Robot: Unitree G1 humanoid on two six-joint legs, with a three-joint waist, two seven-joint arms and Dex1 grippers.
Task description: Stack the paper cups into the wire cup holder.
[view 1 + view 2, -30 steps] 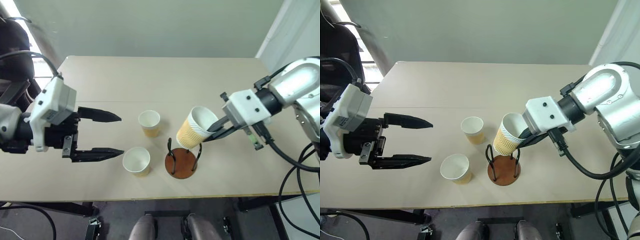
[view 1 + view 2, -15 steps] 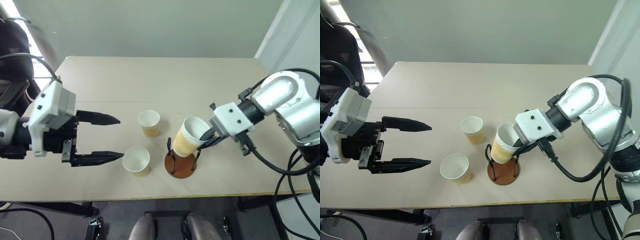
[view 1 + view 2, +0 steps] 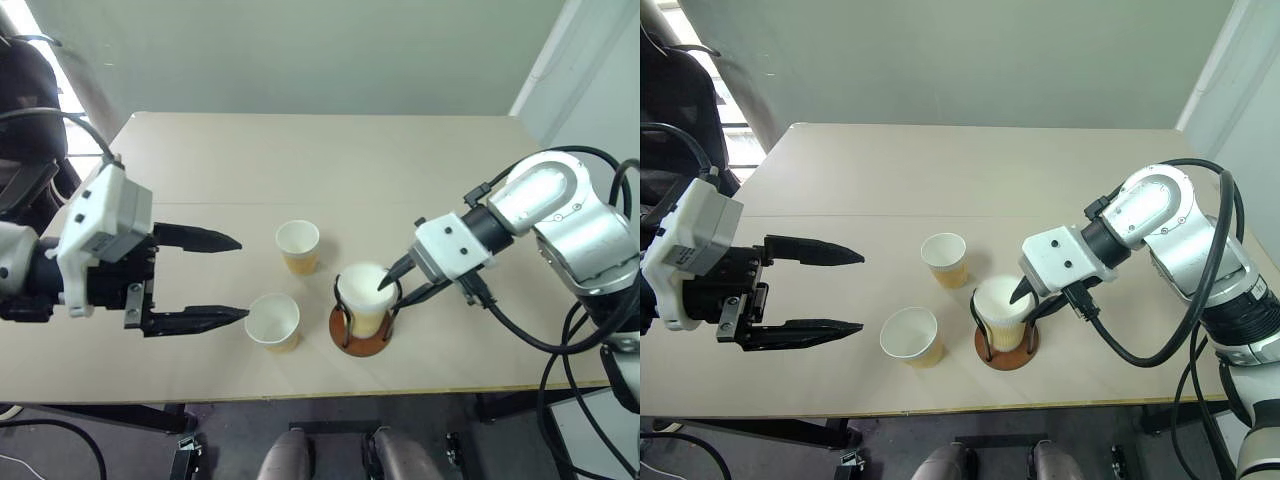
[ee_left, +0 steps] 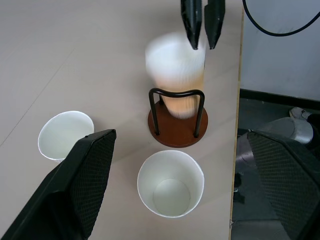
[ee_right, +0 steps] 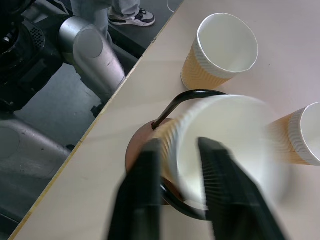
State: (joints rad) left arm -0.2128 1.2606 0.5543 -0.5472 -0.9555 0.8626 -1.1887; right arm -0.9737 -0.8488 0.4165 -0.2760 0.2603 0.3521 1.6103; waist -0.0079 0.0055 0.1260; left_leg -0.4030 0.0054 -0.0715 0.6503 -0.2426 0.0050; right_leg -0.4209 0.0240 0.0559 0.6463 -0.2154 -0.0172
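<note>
My left gripper will next grab the near-side rim (image 3: 258, 341) (image 4: 196, 202) of the loose paper cup that is closer to the table's front edge, beside the wire cup holder.
One paper cup (image 3: 365, 296) stands upright inside the wire cup holder (image 4: 176, 136), between its black loops on the reddish-brown base. My right gripper (image 3: 388, 298) hangs over that cup's rim with its fingers (image 5: 145, 170) apart on either side of the cup wall, so it is open. Two more paper cups stand loose on the table: one (image 3: 299, 246) behind and left of the holder, one (image 3: 273, 321) nearer the front edge. My left gripper (image 3: 243, 277) is open, level above the table, left of the loose cups.
The beige table (image 3: 330, 160) has bare room behind the cups. The holder stands close to the table's front edge (image 3: 400, 392). A dark chair (image 3: 25, 90) is at the far left, and black cables (image 3: 580, 360) hang at the right.
My right gripper brought the tilted cup down into the holder, where it now stands upright, and the fingers have parted from it. The left gripper has stayed put.
</note>
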